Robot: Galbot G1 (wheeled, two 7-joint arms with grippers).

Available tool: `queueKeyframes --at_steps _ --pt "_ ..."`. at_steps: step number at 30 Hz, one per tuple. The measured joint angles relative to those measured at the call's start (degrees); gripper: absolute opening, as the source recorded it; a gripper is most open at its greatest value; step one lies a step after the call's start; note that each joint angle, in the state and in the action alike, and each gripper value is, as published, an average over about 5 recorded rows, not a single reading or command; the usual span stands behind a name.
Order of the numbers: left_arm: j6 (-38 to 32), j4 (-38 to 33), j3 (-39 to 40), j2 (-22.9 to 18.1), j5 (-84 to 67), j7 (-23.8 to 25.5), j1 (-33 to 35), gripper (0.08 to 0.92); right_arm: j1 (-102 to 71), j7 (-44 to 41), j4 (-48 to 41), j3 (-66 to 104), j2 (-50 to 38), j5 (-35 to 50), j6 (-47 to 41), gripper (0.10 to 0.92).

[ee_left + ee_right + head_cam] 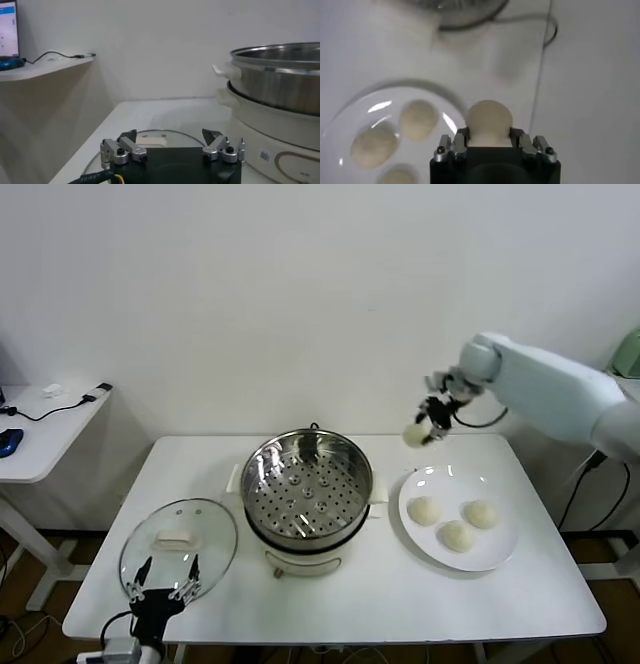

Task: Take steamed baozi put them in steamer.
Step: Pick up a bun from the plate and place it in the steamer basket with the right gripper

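Observation:
My right gripper is to release the cream-white baozi, now held above the table's far edge, on the far part of the steamer's perforated tray (310, 466).
My right gripper (428, 427) is shut on a cream-white baozi (414, 434) and holds it in the air above the table's far edge, behind the white plate (500, 556) and to the right of the steamer (307, 484). In the right wrist view the baozi (488, 121) sits between the fingers (458, 140). Three more baozi (424, 510) (457, 535) (481, 513) lie on the plate; they also show in the right wrist view (418, 119). The steamer's perforated tray (300, 493) holds nothing. My left gripper (164, 586) is open and parked low at the table's front left.
A round glass lid (180, 546) with a white handle lies flat on the table left of the steamer, just beyond my left gripper. A black cord (544, 60) runs behind the steamer. A small side table (40, 434) stands at far left.

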Motion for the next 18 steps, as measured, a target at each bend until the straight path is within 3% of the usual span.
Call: queueKeyframes --at_steps 7,18 --pt "-0.2 -0.5 0.3 0.0 0.1 -0.1 0.3 0.823 2.9 -0.1 5.6 -2.8 7.3 -2.9 10.1 0.559" --pt "-0.3 -1.4 0.2 -0.2 0.4 -0.2 0.8 0.823 -6.1 3.3 0.2 0.5 13.7 -21.8 23.6 0.560"
